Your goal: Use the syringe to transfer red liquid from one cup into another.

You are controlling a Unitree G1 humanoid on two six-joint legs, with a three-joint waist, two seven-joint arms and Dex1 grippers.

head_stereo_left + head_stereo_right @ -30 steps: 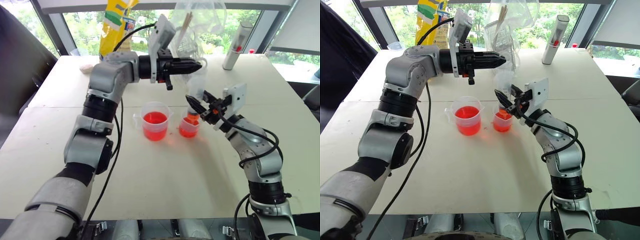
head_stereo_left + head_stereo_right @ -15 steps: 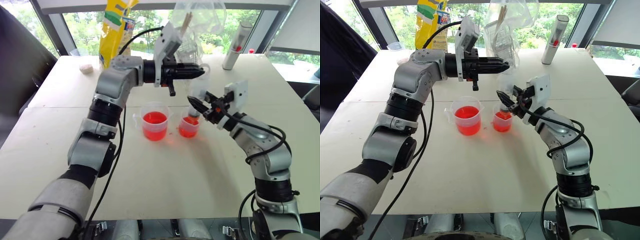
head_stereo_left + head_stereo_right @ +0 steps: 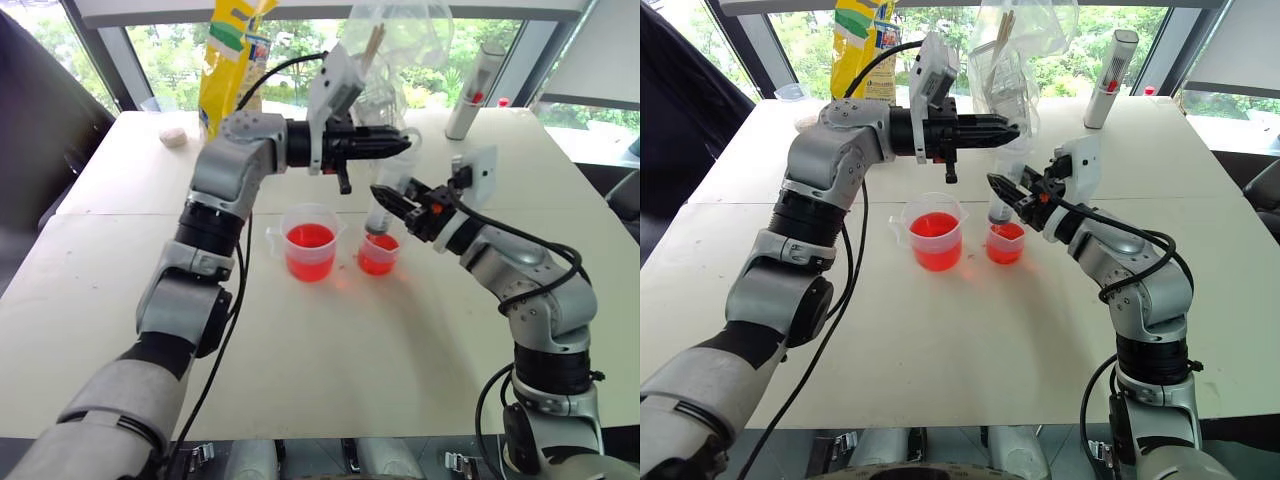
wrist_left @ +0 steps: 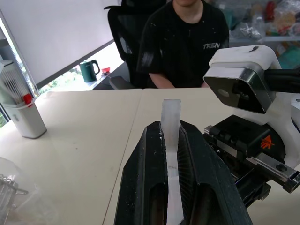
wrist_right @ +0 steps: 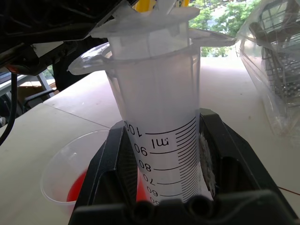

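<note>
My right gripper has the syringe, now upright just above the smaller cup. Next, I let go of it on the table [image 3: 461, 254] beside the smaller cup, opposite the larger cup.
The syringe [image 3: 386, 205] stands nearly upright, its tip just above the smaller handleless cup [image 3: 378, 256], which holds a little red liquid [image 3: 377, 265]. My right gripper [image 3: 386, 196] is shut on the clear barrel [image 5: 154, 93], level and from the right. From the left, my left gripper [image 3: 402, 143] is shut on the plunger top [image 4: 170, 117] above the barrel. The larger cup with a handle [image 3: 310, 243] sits just left of the small one, a bit over half full of red liquid [image 3: 309, 238]. The barrel looks empty down to the printed scale.
At the table's far edge stand a yellow bag [image 3: 232, 50], a clear plastic bag [image 3: 395, 40] and a grey cylinder with a red mark [image 3: 475, 90]. A small white lump [image 3: 173, 137] lies far left. A person [image 4: 185, 42] sits beyond the table's right side.
My right wrist has rolled and tipped, so the syringe leans a little more over the small cup. Both grips are unchanged, and the left gripper has stayed in place.
</note>
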